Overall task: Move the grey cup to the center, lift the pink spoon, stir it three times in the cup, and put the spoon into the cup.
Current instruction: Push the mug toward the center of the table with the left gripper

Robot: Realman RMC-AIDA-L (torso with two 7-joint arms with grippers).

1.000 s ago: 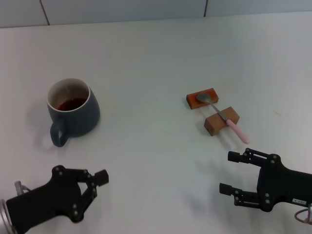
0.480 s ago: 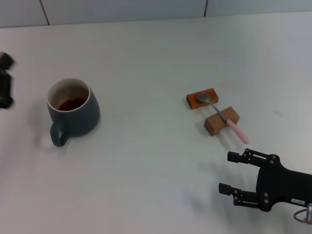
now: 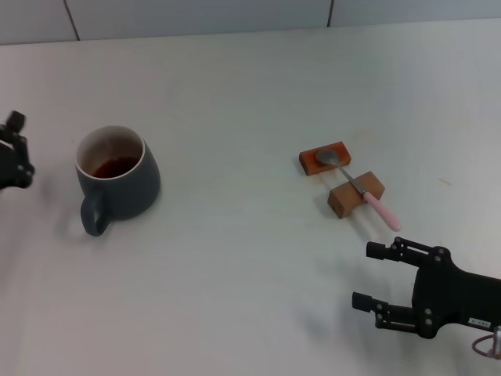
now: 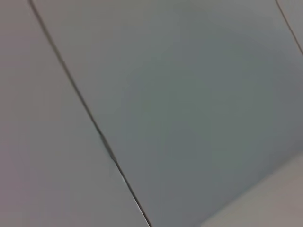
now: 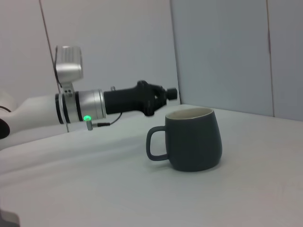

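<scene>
The robot's left gripper needs to push the grey cup across the open white table (image 3: 236, 193) toward the wooden blocks.
The grey cup (image 3: 119, 182) stands upright at the table's left, its handle turned toward me and dark liquid inside. It also shows in the right wrist view as the cup (image 5: 191, 142). The pink spoon (image 3: 362, 189) lies across two brown wooden blocks at centre-right, metal bowl on the far block, pink handle pointing toward me. My left gripper (image 3: 16, 149) hovers at the far left edge, just left of the cup and apart from it; the left gripper (image 5: 169, 93) stays clear of the cup's rim. Open and empty, my right gripper (image 3: 366, 276) stays near the front right, short of the spoon's handle.
The far wooden block (image 3: 325, 158) and the near wooden block (image 3: 356, 194) hold the spoon off the white table (image 3: 235, 251). A grey panelled wall (image 3: 196, 16) runs along the back; the left wrist view shows only wall panels (image 4: 189, 94) and a corner of the white table.
My left arm has swung from the front-left corner out to the left of the cup. Cup, spoon and right arm have stayed put.
</scene>
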